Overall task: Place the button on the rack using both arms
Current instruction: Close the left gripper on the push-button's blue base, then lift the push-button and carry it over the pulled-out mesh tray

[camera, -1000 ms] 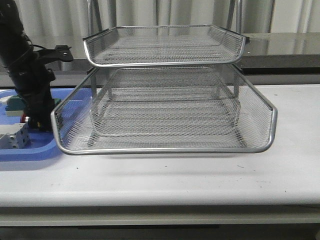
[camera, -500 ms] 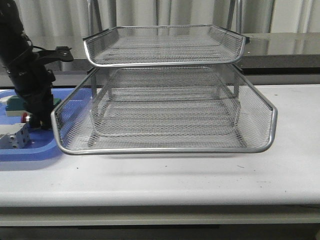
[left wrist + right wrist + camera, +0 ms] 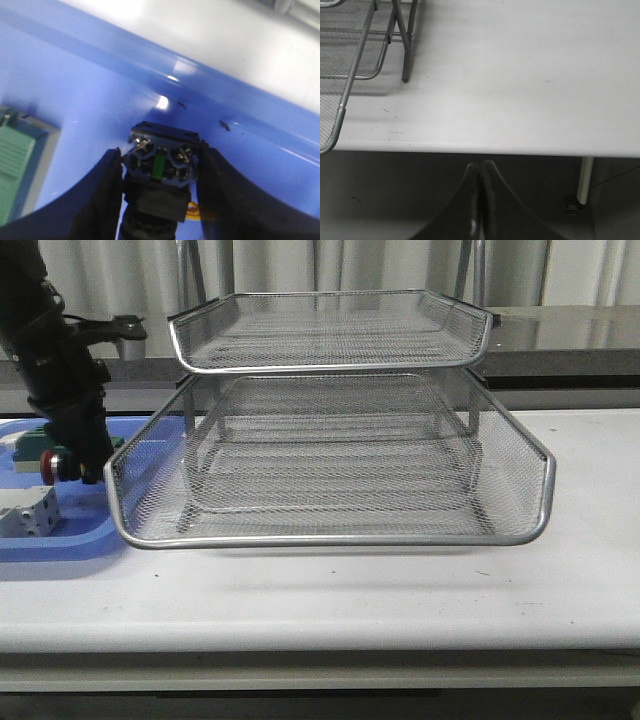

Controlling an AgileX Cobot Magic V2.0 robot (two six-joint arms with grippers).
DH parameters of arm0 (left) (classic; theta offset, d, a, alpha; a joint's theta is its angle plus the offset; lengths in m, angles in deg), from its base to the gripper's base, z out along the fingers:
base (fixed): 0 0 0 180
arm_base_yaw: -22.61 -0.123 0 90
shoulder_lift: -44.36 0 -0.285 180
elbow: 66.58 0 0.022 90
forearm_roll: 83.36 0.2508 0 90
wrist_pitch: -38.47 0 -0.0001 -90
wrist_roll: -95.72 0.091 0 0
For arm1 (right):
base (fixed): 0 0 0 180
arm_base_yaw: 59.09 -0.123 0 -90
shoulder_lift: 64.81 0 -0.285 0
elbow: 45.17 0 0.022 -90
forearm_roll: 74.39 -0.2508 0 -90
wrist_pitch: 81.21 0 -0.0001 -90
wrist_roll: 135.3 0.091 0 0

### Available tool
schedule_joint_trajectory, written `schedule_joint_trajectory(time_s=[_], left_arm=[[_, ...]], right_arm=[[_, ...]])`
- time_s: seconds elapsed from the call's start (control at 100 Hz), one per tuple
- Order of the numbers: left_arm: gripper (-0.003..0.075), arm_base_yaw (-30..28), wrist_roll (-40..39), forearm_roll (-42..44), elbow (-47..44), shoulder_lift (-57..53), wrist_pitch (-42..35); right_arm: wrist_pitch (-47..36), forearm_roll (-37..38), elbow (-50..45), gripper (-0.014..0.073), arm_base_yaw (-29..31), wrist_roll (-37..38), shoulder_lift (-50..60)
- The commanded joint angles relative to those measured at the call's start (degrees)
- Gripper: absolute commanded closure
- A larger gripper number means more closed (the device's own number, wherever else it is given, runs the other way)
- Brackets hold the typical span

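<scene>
Next, I open my left gripper and let go of the button on the middle of the rack's lower wire-mesh tray (image 3: 329,462).
My left gripper (image 3: 72,468) hangs over the blue tray (image 3: 70,538), just left of the rack (image 3: 330,538), and is shut on the button (image 3: 49,462). The button's red head sticks out sideways to the left. In the left wrist view the button (image 3: 159,172) sits between the black fingers (image 3: 102,200), its blue-black rear block with metal screws and a green strip pointing away from the wrist. The rack is a silver wire-mesh tray stack; its corner and leg (image 3: 406,45) show in the right wrist view. My right gripper (image 3: 480,167) is shut and empty, higher than the table's front edge.
In the blue tray (image 3: 75,95) lie a green block (image 3: 30,447) (image 3: 15,172) and a white-grey terminal block (image 3: 28,512). A dark counter and curtains stand behind the rack. The white table (image 3: 520,90) runs to the right of the rack.
The left arm has risen a little above the blue tray with the button in its grip. The rack and the other parts have not moved.
</scene>
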Motion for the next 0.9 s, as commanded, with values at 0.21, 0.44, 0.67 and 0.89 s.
schedule_joint_trajectory(time_s=[0.21,0.44,0.67,0.89], left_arm=[[0.068,-0.4,-7.4,-1.3,13.5,-4.2,11.8],[0.068,-0.4,-8.8,-1.3,13.8,-9.0,11.8],[0.068,-0.3,-11.3,-0.9,13.7,-15.1,11.8],[0.068,0.5,-13.3,-0.7,10.6,-22.5,11.8]], right_arm=[[-3.0,0.7,2.1,0.0662,0.1,-0.2,0.0],[-3.0,0.7,2.1,0.0662,0.1,-0.2,0.0],[-3.0,0.7,2.1,0.0662,0.1,-0.2,0.0],[-3.0,0.7,2.1,0.0662,0.1,-0.2,0.0]])
